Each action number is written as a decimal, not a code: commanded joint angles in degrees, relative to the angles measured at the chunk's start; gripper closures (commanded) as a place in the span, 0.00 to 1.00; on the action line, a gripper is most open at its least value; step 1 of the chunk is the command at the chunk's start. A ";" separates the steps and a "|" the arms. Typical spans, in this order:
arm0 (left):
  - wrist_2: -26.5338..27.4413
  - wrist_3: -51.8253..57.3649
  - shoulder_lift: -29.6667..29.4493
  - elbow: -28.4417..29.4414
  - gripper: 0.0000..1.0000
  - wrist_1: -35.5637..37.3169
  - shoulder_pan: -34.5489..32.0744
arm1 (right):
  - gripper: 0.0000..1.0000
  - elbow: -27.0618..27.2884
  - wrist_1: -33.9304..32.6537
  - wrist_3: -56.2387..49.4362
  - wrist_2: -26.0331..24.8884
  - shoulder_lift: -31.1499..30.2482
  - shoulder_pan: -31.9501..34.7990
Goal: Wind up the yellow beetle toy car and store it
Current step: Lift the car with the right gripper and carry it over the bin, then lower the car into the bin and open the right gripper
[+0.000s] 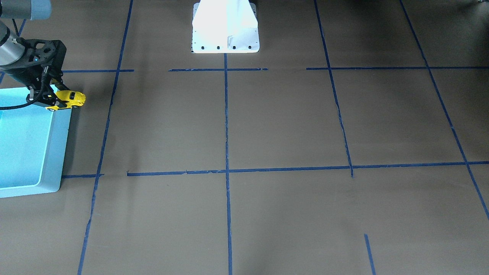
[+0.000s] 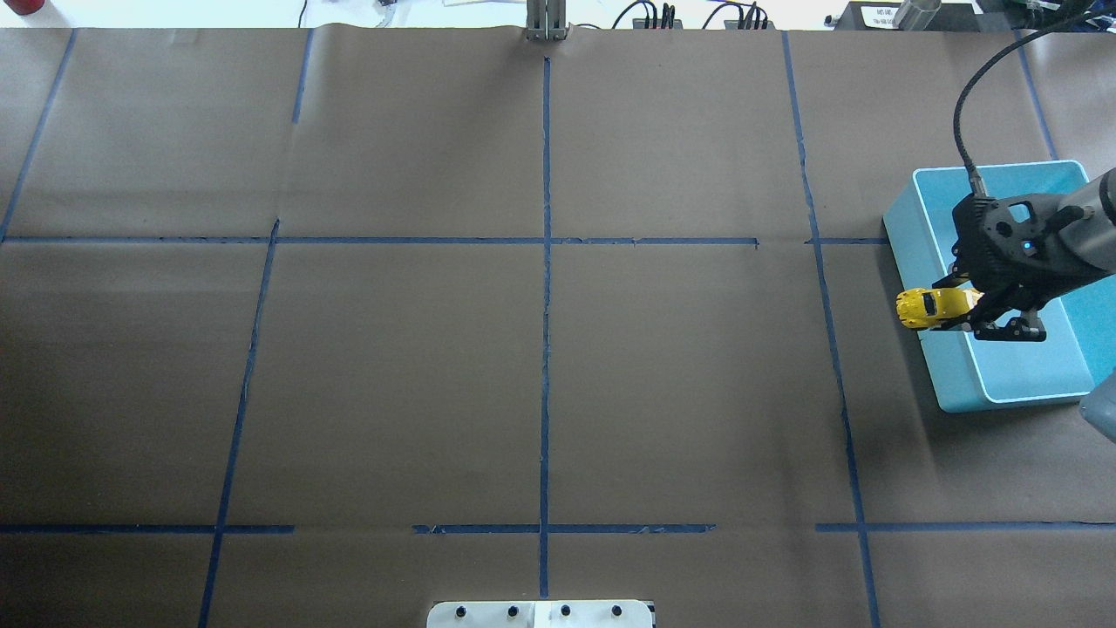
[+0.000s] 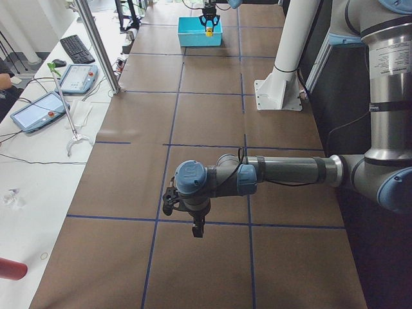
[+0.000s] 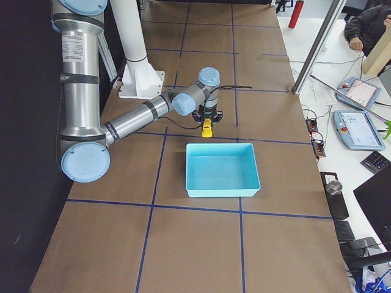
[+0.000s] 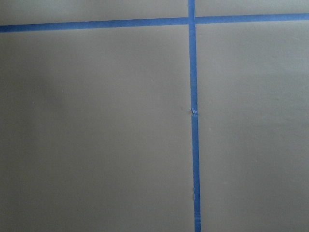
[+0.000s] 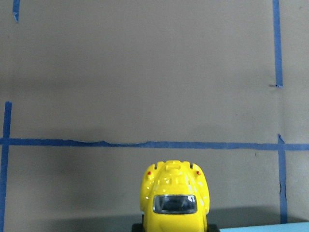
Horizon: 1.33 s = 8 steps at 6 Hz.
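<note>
Next, my right gripper lets go of the yellow beetle toy car, now held in air at the bin's wall, on the blue bin's bottom (image 1: 34, 139), near the side of the bin that faces the middle of the table.
My right gripper (image 2: 961, 307) is shut on the yellow beetle toy car (image 2: 926, 308) and holds it in the air at the blue bin's (image 2: 907, 253) wall that faces the table's middle. The car's free end points toward the table's middle. The front-facing view shows the same grip: gripper (image 1: 56, 98), car (image 1: 72, 99), bin (image 1: 61, 145). In the right wrist view the car (image 6: 175, 198) sits at the bottom centre, over brown paper. The bin looks empty. My left gripper (image 3: 195, 226) hangs low over the table far from the bin; I cannot tell whether it is open.
Blue tape lines (image 2: 546, 262) divide the brown paper table cover. The white robot base (image 1: 225, 26) stands at the robot's side. A metal post (image 3: 96, 45), tablets and a keyboard lie along the operators' side.
</note>
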 commanded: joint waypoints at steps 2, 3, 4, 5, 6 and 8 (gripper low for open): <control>0.00 0.01 0.00 0.00 0.00 0.00 0.00 | 1.00 -5.12 0.34 -16.15 0.45 -5.74 8.34; 0.00 -0.08 -0.09 0.00 0.00 0.00 0.00 | 1.00 -8.90 1.30 -18.30 0.28 -5.48 8.54; 0.00 0.01 -0.09 0.00 0.00 0.00 0.00 | 1.00 -11.46 2.00 -18.24 -1.64 -5.30 8.36; 0.00 -0.08 -0.09 0.00 0.00 0.00 0.00 | 1.00 -16.10 7.93 -16.24 -1.66 -4.34 8.19; 0.00 -0.08 -0.09 0.00 0.00 0.00 0.00 | 1.00 -19.98 14.51 -11.34 -1.66 -4.33 6.45; 0.00 0.01 -0.09 -0.09 0.00 0.00 0.00 | 1.00 -24.64 19.41 -7.34 -1.84 -2.42 3.01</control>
